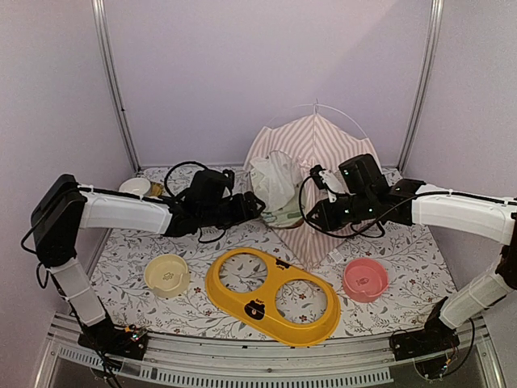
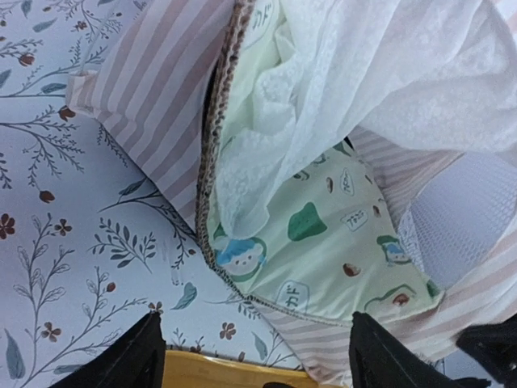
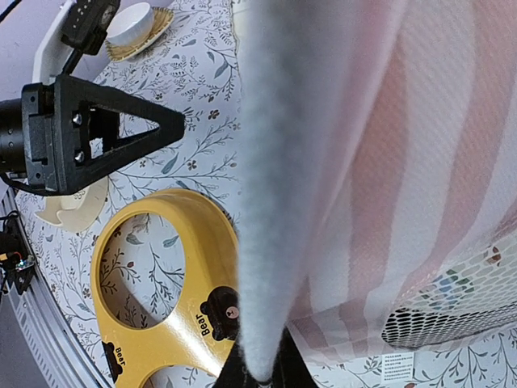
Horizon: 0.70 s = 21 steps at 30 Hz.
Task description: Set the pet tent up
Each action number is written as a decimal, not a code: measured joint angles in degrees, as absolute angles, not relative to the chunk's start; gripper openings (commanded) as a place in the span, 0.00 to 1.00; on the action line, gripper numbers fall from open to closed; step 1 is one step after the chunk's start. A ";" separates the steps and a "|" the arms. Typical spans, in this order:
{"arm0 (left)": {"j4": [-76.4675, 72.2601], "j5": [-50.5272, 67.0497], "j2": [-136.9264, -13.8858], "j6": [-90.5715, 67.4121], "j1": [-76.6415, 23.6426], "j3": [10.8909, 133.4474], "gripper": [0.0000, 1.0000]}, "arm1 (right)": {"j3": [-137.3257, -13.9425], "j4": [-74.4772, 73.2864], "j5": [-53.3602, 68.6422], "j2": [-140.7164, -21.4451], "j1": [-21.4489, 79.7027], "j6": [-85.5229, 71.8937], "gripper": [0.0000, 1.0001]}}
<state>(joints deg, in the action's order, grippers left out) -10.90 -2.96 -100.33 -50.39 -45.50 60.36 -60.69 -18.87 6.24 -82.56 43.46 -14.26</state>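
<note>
The braided side edge of the mat sticks out past the striped bottom of the tent, so next I pinch the mat's front edge (image 2: 283, 309) with my left gripper and tuck it inside first.
The pet tent (image 1: 311, 158), pink-and-white striped, stands at the back centre with a thin white pole arching over its top. Its sheer lace curtain (image 1: 273, 179) hangs bunched at the door. A green printed mat with a brown braided edge (image 2: 323, 242) lies in the opening. My left gripper (image 1: 257, 206) is open just in front of the door; in the left wrist view (image 2: 258, 347) the mat lies beyond its black fingertips (image 2: 133, 360). My right gripper (image 1: 317, 217) is shut on a pale padded edge of the tent (image 3: 266, 242), seen at the bottom of the right wrist view (image 3: 262, 376).
A yellow two-hole bowl stand (image 1: 271, 295) lies in front of the tent. A cream bowl (image 1: 167, 275) sits left of it and a pink bowl (image 1: 365, 279) right. A white bowl on a woven coaster (image 1: 136, 187) stands at the back left. The tablecloth is floral.
</note>
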 measured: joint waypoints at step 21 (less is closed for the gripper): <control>-14.46 6.85 -113.23 -54.35 -46.41 67.70 0.32 | -60.71 -18.85 7.38 -82.61 43.42 -14.37 0.02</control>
<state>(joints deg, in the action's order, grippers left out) -14.46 6.85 -113.23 -54.35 -46.41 67.70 -60.71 -18.85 7.38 -82.61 43.42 -14.37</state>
